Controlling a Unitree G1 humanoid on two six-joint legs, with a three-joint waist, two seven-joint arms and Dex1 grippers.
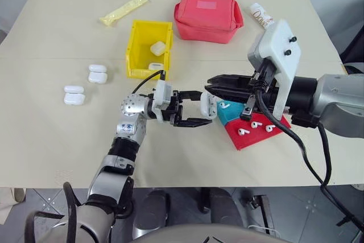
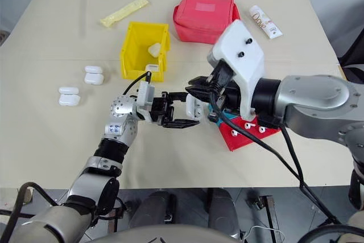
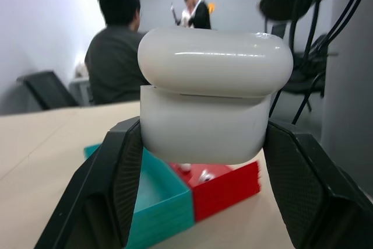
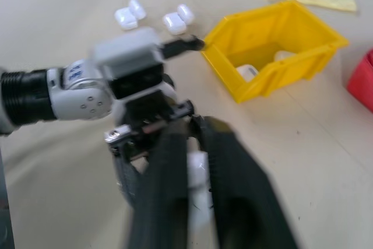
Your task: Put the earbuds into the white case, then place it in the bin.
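Note:
The robot's left gripper should release the white case on the yellow bin's bare bottom beside the other white cases [image 1: 140,56]. The held case is still above the table near the trays.
My left gripper [image 1: 203,108] is shut on the white case [image 1: 209,107], held above the table just left of the trays. In the left wrist view the case [image 3: 213,106] sits between both black fingers [image 3: 111,185] with its lid on top. My right gripper [image 1: 209,82] hovers just above and behind the case, its fingers [image 4: 169,173] close together; I see nothing between them. Three earbuds [image 1: 255,124] lie in the red tray [image 1: 250,140] and three earbuds [image 1: 224,105] in the teal tray [image 1: 230,115]. The yellow bin [image 1: 132,55] stands further back with two white cases [image 1: 157,48] inside.
Two open white cases [image 1: 98,73] [image 1: 74,95] lie on the table at the left. A red fabric pouch [image 1: 207,14], a yellow packet [image 1: 123,9] and a white tube [image 1: 261,15] sit along the far side. People show in the room behind the table.

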